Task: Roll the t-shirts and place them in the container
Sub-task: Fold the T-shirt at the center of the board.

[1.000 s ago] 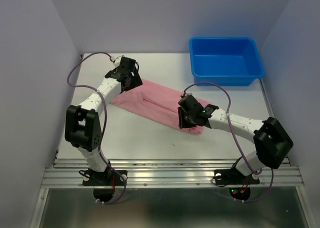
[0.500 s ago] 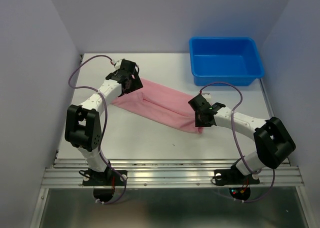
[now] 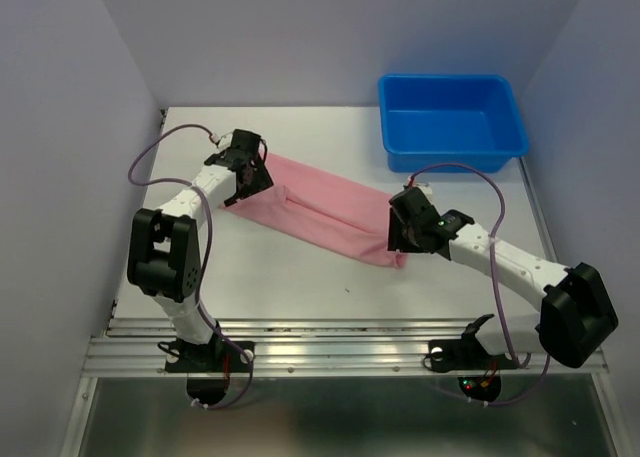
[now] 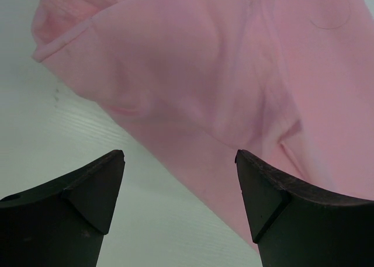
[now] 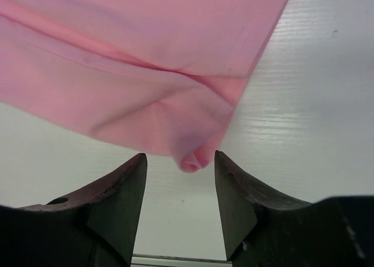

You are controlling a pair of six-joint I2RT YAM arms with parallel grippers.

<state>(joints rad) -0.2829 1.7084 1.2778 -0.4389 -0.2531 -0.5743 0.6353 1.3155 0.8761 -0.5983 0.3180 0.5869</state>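
Note:
The corner of the pink t-shirt curls over itself at the t-shirt's end, so my right gripper will pinch the corner's curled tip (image 5: 190,163) and spread the corner flat before rolling.
The pink t-shirt (image 3: 325,209) lies flat on the white table, folded into a long strip that runs from upper left to lower right. My left gripper (image 3: 250,184) is open and empty just above the strip's left end; in the left wrist view the shirt (image 4: 204,74) fills the top and its edge passes between the fingertips (image 4: 111,176). My right gripper (image 3: 399,241) is open and empty at the strip's right end. In the right wrist view the shirt's corner (image 5: 190,160), slightly curled, sits between the fingertips (image 5: 131,182) without being gripped.
A rigid blue tub (image 3: 450,117) stands at the back right of the table, apart from the shirt. Grey walls close in the left, right and back. A metal rail (image 3: 340,352) runs along the near edge by the arm bases.
My right gripper has shifted right to the strip's right end and its arm has stretched out to the right. My left gripper has moved a little toward the near left. The shirt has stayed flat.

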